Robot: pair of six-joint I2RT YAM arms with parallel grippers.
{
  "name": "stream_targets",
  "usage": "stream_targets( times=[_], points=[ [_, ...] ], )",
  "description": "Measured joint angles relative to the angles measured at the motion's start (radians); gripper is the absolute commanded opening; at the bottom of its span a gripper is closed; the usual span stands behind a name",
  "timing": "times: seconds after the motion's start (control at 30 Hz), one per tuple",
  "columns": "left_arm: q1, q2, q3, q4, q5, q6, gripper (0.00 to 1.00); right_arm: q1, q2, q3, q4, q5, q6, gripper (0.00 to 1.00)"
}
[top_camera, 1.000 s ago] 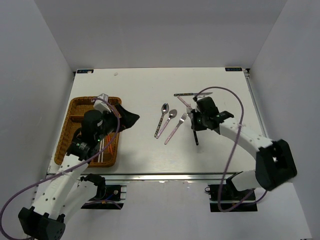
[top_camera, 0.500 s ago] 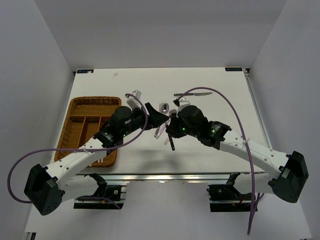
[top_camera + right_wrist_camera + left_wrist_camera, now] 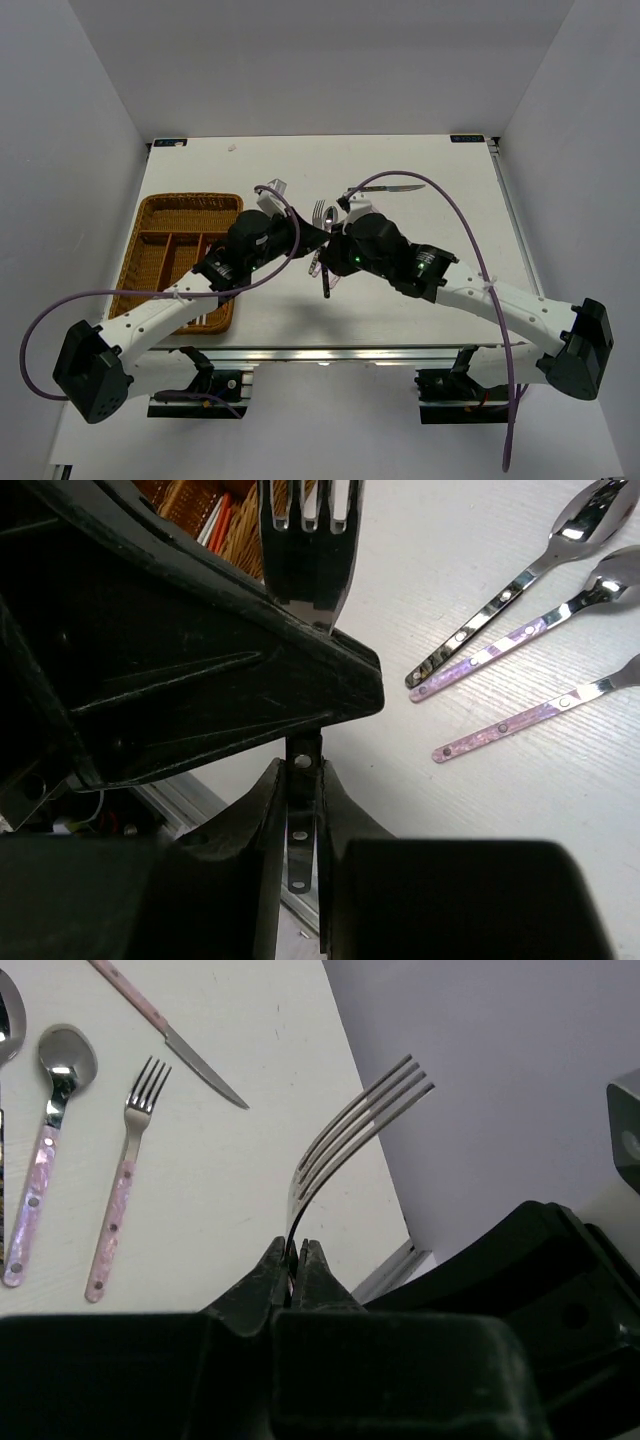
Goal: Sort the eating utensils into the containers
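Next, my left gripper releases the dark-handled fork in the middle long compartment of the brown wicker tray (image 3: 186, 277).
A dark-handled fork (image 3: 320, 213) is held about level above the middle of the table, silver tines towards the far edge. My left gripper (image 3: 316, 238) is shut on its thin neck just below the tines (image 3: 360, 1125). My right gripper (image 3: 333, 262) is shut on the dark riveted handle (image 3: 303, 815) lower down, right beneath the left fingers (image 3: 210, 680). The brown wicker tray (image 3: 190, 202) lies at the left of the table. On the table lie a dark-handled spoon, a pink-handled spoon (image 3: 545, 620), a pink-handled fork (image 3: 122, 1185) and a pink-handled knife (image 3: 390, 187).
The two arms cross over the table's middle and hide most of the loose cutlery in the top view. White walls stand close on both sides. The near table edge with its metal rail (image 3: 320, 350) runs well in front of the grippers.
My left arm swung from over the tray to the middle and shut on the fork's neck. My right arm carried the fork left and up.
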Motion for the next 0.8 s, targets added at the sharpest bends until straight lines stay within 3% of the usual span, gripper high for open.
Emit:
stream_targets(
  times=[0.03,0.07,0.13,0.17,0.2,0.37,0.5,0.67,0.8],
  points=[
    [-0.006,0.003,0.012,-0.001,0.008,0.006,0.00,0.000,0.006,0.000,0.008,0.001,0.003,0.00],
    [-0.006,0.006,0.022,-0.014,0.006,0.013,0.00,0.000,0.006,0.000,0.013,0.005,0.003,0.07],
    [-0.006,0.015,0.063,-0.064,-0.001,0.036,0.00,0.000,0.004,0.000,0.025,0.015,0.004,0.46],
    [-0.006,0.018,0.089,-0.108,-0.027,0.061,0.00,0.000,0.000,0.000,0.034,0.019,0.004,0.77],
    [-0.009,0.022,0.127,-0.178,-0.069,0.097,0.00,0.000,-0.010,-0.002,0.039,0.027,0.004,0.86],
    [0.039,0.052,0.328,-0.504,-0.378,0.321,0.00,-0.047,-0.151,-0.052,0.035,0.078,-0.019,0.89],
    [0.174,0.058,0.349,-0.661,-0.581,0.479,0.00,-0.174,-0.291,-0.128,0.029,0.083,-0.037,0.89],
    [0.326,0.138,0.312,-0.779,-0.840,0.675,0.00,-0.289,-0.368,-0.216,0.011,0.043,-0.066,0.89],
    [0.457,0.205,0.273,-0.756,-0.921,0.798,0.00,-0.312,-0.378,-0.292,0.017,-0.023,-0.090,0.89]
  ],
)
